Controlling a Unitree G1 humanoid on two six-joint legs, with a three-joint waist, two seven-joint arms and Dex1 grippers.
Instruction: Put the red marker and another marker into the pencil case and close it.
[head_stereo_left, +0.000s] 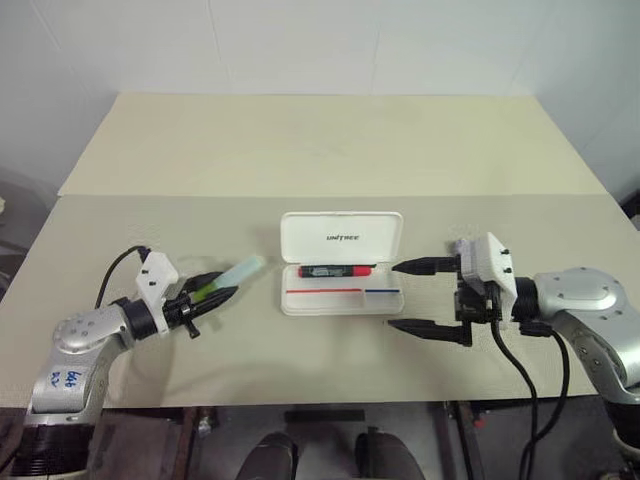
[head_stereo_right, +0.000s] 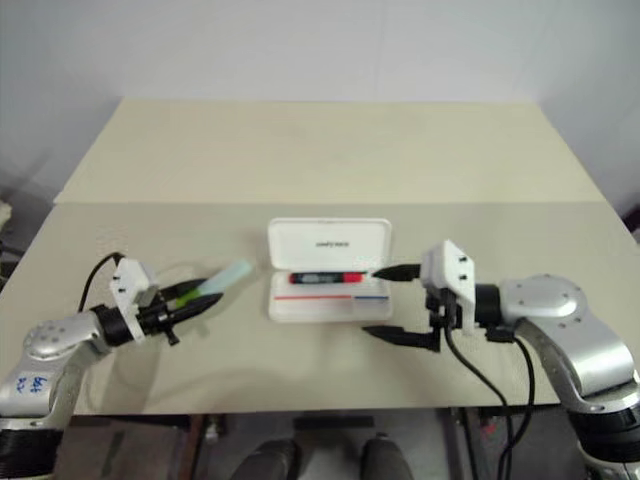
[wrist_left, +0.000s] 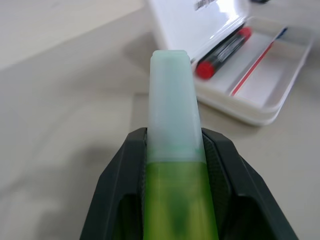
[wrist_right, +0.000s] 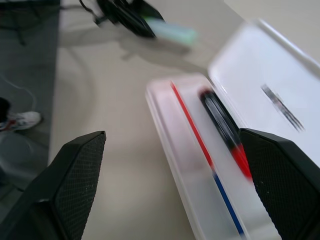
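Note:
The robot's left gripper needs to put the lime-green marker down in the pencil case's tray, between the red stripe and the tray's front side (head_stereo_left: 323, 301) (wrist_left: 266, 80).
The white pencil case (head_stereo_left: 340, 302) lies open mid-table, its lid (head_stereo_left: 340, 236) standing back. The red marker (head_stereo_left: 335, 270) rests inside along the hinge side, above the red-blue stripe. Left of the case, my left gripper (head_stereo_left: 225, 287) is shut on the lime-green marker (head_stereo_left: 240, 272), whose pale cap points toward the case. In the left wrist view the green marker (wrist_left: 172, 125) sits clamped between both fingers, with the case (wrist_left: 260, 107) ahead. My right gripper (head_stereo_left: 394, 296) is open at the case's right end, fingers spread and holding nothing. The right wrist view shows the red marker (wrist_right: 225, 127) in the tray.
A lighter board (head_stereo_left: 330, 140) covers the far half of the table, up to the white wall. Cables trail from both wrists, one (head_stereo_left: 520, 380) hanging over the table's front edge. Bare tabletop lies between the left gripper and the case.

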